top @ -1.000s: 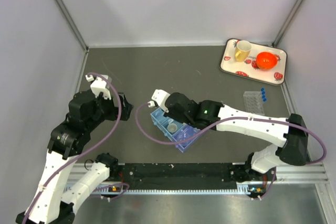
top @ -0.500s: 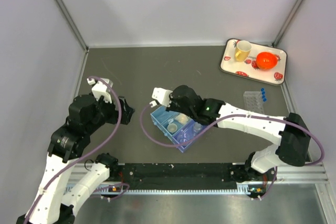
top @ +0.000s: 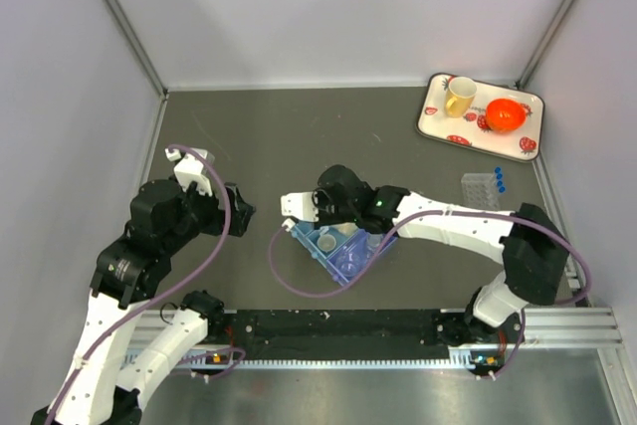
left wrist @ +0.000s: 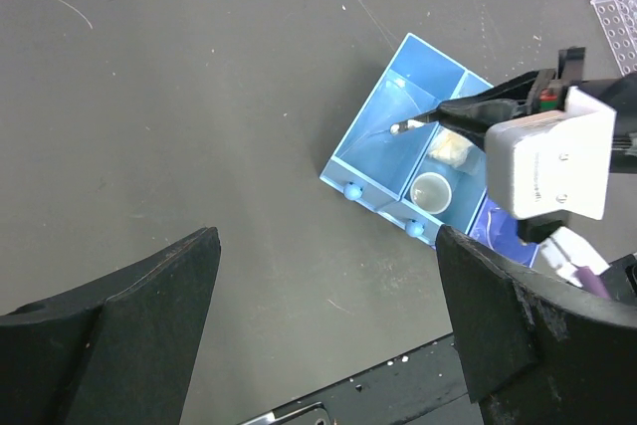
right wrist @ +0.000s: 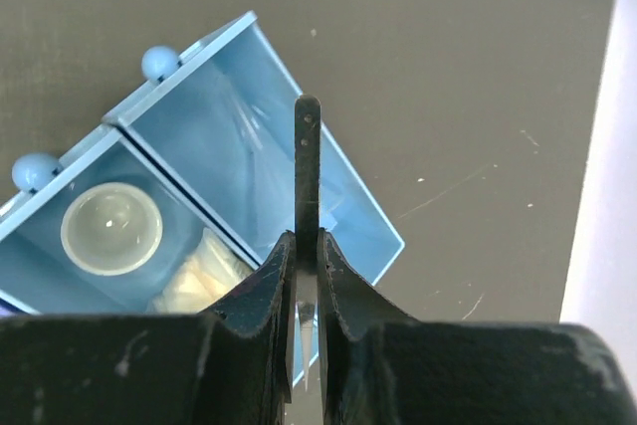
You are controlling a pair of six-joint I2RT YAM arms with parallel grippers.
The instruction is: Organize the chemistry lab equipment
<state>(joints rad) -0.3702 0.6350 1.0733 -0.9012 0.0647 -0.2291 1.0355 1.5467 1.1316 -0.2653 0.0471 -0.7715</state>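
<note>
My right gripper is going to put the metal spatula down. It will go in the end section of the blue tray (top: 317, 219) (right wrist: 211, 151), near the divider to the middle section.
The blue three-compartment tray (top: 317, 258) (left wrist: 396, 106) (right wrist: 199, 111) lies askew in front of the arms. A tiny clear beaker (top: 325, 242) (left wrist: 430, 189) (right wrist: 110, 227) and the small bag of white material (left wrist: 453, 146) (right wrist: 194, 281) sit in its middle compartment. My right gripper (top: 299, 222) (left wrist: 400, 127) (right wrist: 308, 111) is shut, its tips reaching down into the end compartment. My left gripper (top: 239, 208) (left wrist: 328, 335) hangs open to the tray's left, holding nothing. The clear tube rack (top: 481, 192) (left wrist: 619, 22) with blue-capped tubes (top: 498, 179) stands at the right.
A white strawberry-patterned tray (top: 438, 124) at the back right carries a yellow mug (top: 459, 97) and an orange bowl (top: 507, 113). A black rail (top: 338, 323) runs along the near edge. Grey walls close in the left, back and right.
The right gripper has turned and dipped, and the blue tray has stayed in place. The left gripper has shifted slightly right and stays open.
</note>
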